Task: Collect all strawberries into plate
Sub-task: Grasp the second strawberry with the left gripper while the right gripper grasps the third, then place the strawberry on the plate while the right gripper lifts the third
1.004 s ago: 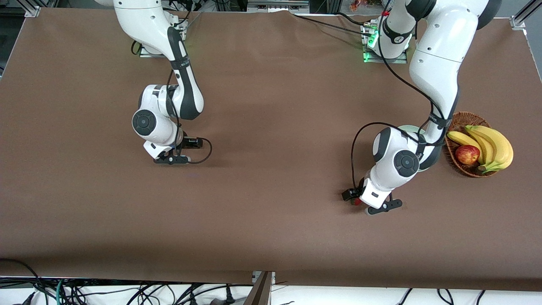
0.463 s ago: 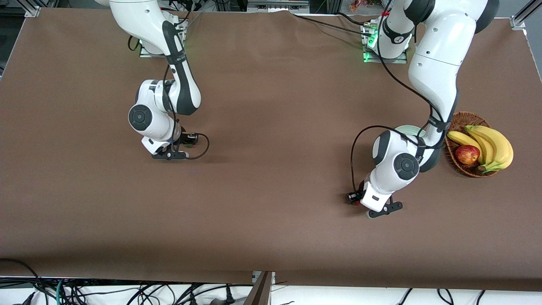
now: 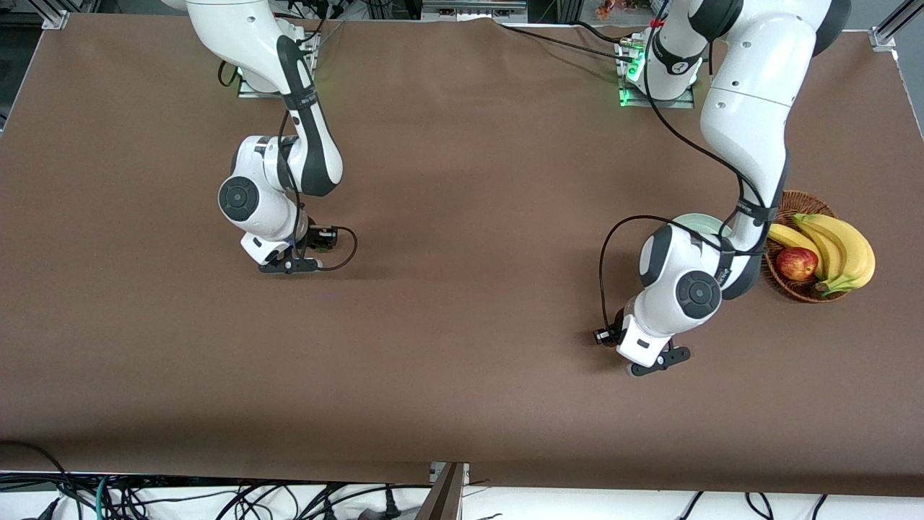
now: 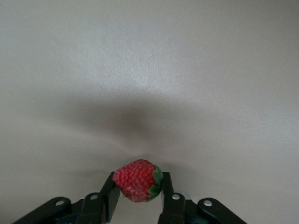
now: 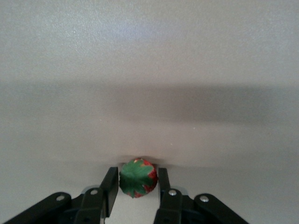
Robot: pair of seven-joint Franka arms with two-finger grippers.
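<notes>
Next, my left gripper lets go of the strawberry near the middle of the pale green plate (image 3: 709, 255), a little toward the wicker basket.
In the left wrist view a red strawberry (image 4: 136, 180) with a green top sits pinched between the fingers of my left gripper (image 4: 138, 183), which is shut on it, low at the brown table. In the front view that left gripper (image 3: 622, 341) is down at the table, nearer the camera than the plate (image 3: 694, 219), of which only a pale green sliver shows past the arm. My right gripper (image 5: 137, 181) is shut on a second strawberry (image 5: 138, 178), leafy top toward the camera. It is low at the table toward the right arm's end (image 3: 299, 249).
A brown wicker basket (image 3: 783, 202) with bananas (image 3: 841, 249) and a red-yellow apple (image 3: 796, 263) stands beside the plate at the left arm's end. Black cables loop from both wrists.
Both grippers have closed on their strawberries. The right hand shifted slightly toward its base, and the left hand settled over its berry, hiding it in the front view.
</notes>
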